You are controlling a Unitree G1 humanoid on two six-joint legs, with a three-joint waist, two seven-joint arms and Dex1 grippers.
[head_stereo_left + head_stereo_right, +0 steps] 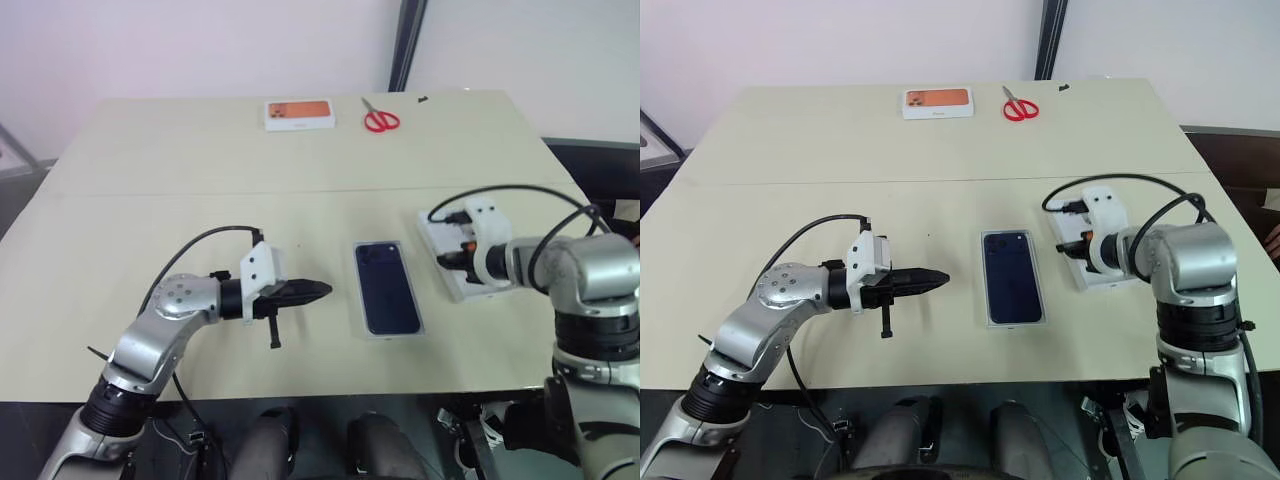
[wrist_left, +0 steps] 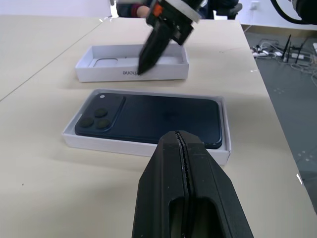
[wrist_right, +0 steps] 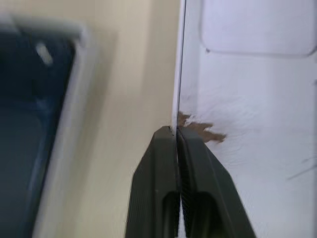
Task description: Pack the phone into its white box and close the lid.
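The bare table (image 1: 341,282) lies between the white box and my left gripper. Next, my right gripper lets go of the lid, which now rests beside the box, there.
The dark navy phone (image 1: 387,287) lies camera side up inside the white box (image 2: 148,148) near the middle of the table. Just to the right of the box rests the lid (image 1: 441,236), its pale inside facing up. My right gripper (image 2: 141,66) points down at the lid. In the right wrist view its fingertips (image 3: 168,136) are shut on the thin side wall nearest the box. My left gripper (image 1: 322,290) is shut and holds nothing. It hovers to the left of the box with its tips aimed at the phone.
A small orange-pictured box (image 1: 298,114) and red scissors (image 1: 380,119) lie at the far edge of the table. A black cable loops above each wrist. Bare tabletop stretches between the far items and the white box.
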